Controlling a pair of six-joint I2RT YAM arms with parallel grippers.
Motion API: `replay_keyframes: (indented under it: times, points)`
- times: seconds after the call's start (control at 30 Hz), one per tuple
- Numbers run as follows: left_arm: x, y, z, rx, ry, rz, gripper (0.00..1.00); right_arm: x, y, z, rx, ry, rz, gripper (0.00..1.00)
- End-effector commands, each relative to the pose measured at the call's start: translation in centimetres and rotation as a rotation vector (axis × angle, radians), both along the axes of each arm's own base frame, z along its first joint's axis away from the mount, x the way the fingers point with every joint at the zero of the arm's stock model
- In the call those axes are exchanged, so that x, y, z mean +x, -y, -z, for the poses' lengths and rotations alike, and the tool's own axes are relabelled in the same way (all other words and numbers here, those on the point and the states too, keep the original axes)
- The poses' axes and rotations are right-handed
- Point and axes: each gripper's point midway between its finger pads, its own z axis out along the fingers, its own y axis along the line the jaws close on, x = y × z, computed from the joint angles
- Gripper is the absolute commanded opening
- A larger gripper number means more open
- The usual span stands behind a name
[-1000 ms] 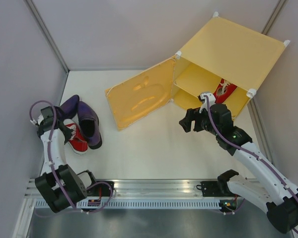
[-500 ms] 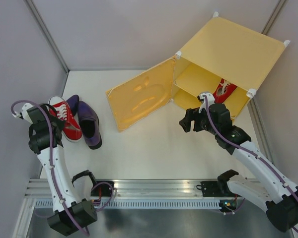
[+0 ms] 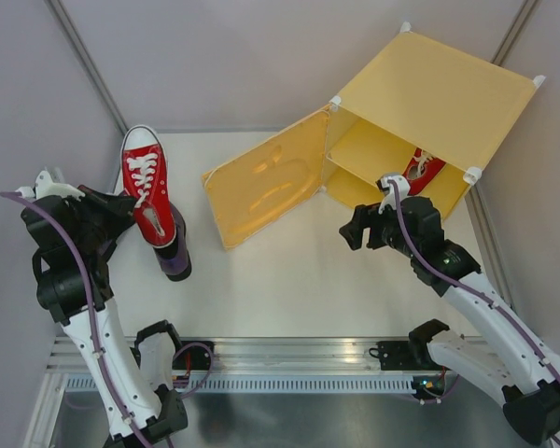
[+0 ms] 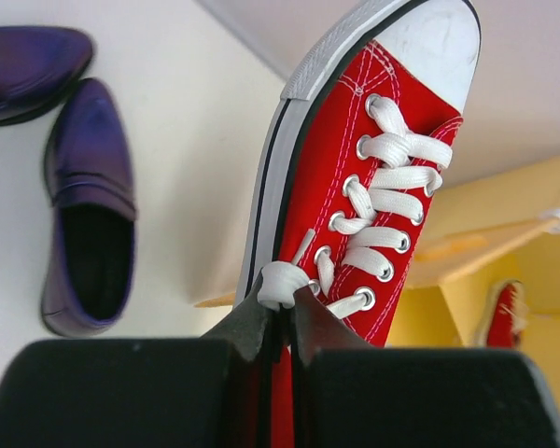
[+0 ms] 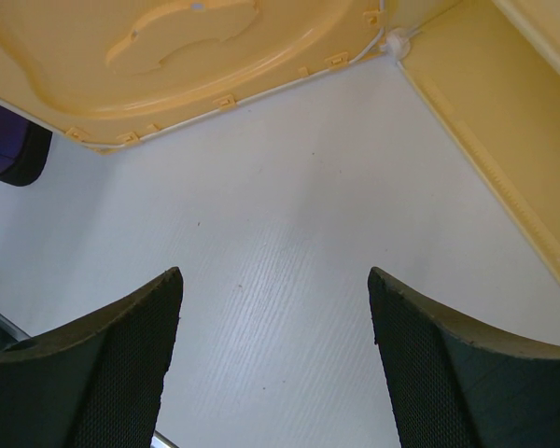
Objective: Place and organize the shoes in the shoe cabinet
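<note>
My left gripper is holding the red sneaker and will let go of it on the white table (image 3: pixel 316 254) between the open door and my right gripper.
My left gripper (image 3: pixel 129 217) (image 4: pixel 280 313) is shut on the laces of a red sneaker (image 3: pixel 147 183) (image 4: pixel 355 177), at its middle, and holds it in the air, toe pointing away. Below it lie the purple loafers (image 3: pixel 176 254) (image 4: pixel 86 201), one mostly hidden under the sneaker in the top view. The yellow shoe cabinet (image 3: pixel 439 98) stands at the back right with its door (image 3: pixel 266 182) (image 5: pixel 187 65) swung open. Another red sneaker (image 3: pixel 423 166) (image 4: pixel 504 313) sits inside it. My right gripper (image 3: pixel 354 227) (image 5: pixel 275 299) hovers open and empty over the white table in front of the cabinet.
Grey walls close in on the left, back and right. The open door reaches out over the middle of the table (image 3: pixel 289 280). A metal rail (image 3: pixel 289 350) with both arm bases runs along the near edge.
The left arm has lifted the red sneaker from beside the loafers, carrying it up and toward the back. The right arm has barely shifted.
</note>
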Motion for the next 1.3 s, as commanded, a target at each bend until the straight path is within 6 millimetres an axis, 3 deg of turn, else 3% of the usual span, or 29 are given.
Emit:
replay_keyframes:
  times: [0.0, 0.23, 0.3, 0.43, 0.6, 0.67, 0.8, 0.87, 0.93, 1.03, 1.07, 1.1, 1.2, 1.27]
  points:
    - [-1.5, 4.9, -8.2, -0.036, 0.249, 0.208, 0.02, 0.0, 0.2, -2.8, 0.022, 0.067, 0.005, 0.84]
    - [-3.3, 8.8, -12.7, -0.050, 0.381, 0.418, 0.02, -0.2, 0.2, -3.0, 0.020, 0.066, 0.001, 0.84]
    - [-3.7, 10.4, -13.2, -0.077, 0.393, 0.530, 0.02, -0.2, 0.3, -3.0, 0.020, 0.066, 0.004, 0.84]
    - [-3.6, 11.5, -13.3, -0.123, 0.383, 0.624, 0.02, -0.1, 0.1, -3.6, 0.036, 0.074, 0.007, 0.84]
    - [-3.0, 13.3, -12.1, -0.193, 0.322, 0.736, 0.02, 0.1, -0.3, -4.4, 0.075, 0.083, 0.009, 0.84]
    - [-2.1, 14.2, -11.2, -0.210, 0.290, 0.757, 0.02, 0.1, -0.5, -4.5, 0.085, 0.080, 0.007, 0.84]
    - [-0.6, 19.1, -7.9, -0.234, 0.175, 0.840, 0.02, 0.3, -0.5, -4.6, 0.090, 0.076, 0.016, 0.84]
    - [0.8, 19.9, -6.2, -0.219, 0.131, 0.791, 0.02, 0.3, -0.2, -4.8, 0.083, 0.079, 0.027, 0.84]
    - [0.7, 21.2, -5.7, -0.222, 0.126, 0.805, 0.02, 0.0, 0.3, -5.2, 0.074, 0.086, 0.044, 0.84]
    - [1.0, 23.2, -3.3, -0.229, 0.069, 0.808, 0.02, 0.0, 1.7, -5.7, 0.056, 0.109, 0.106, 0.84]
    - [1.8, 23.7, -1.8, -0.213, 0.038, 0.771, 0.02, 0.0, 1.9, -5.9, 0.055, 0.111, 0.115, 0.84]
    - [1.1, 25.2, -1.0, -0.208, 0.016, 0.804, 0.02, 0.1, 2.8, -6.0, 0.040, 0.120, 0.165, 0.84]
    - [1.3, 27.5, 2.0, -0.190, -0.039, 0.786, 0.02, 0.1, 3.8, -6.5, 0.032, 0.137, 0.213, 0.84]
    - [2.0, 28.1, 3.8, -0.181, -0.050, 0.747, 0.02, -0.1, 4.1, -6.7, 0.033, 0.145, 0.223, 0.84]
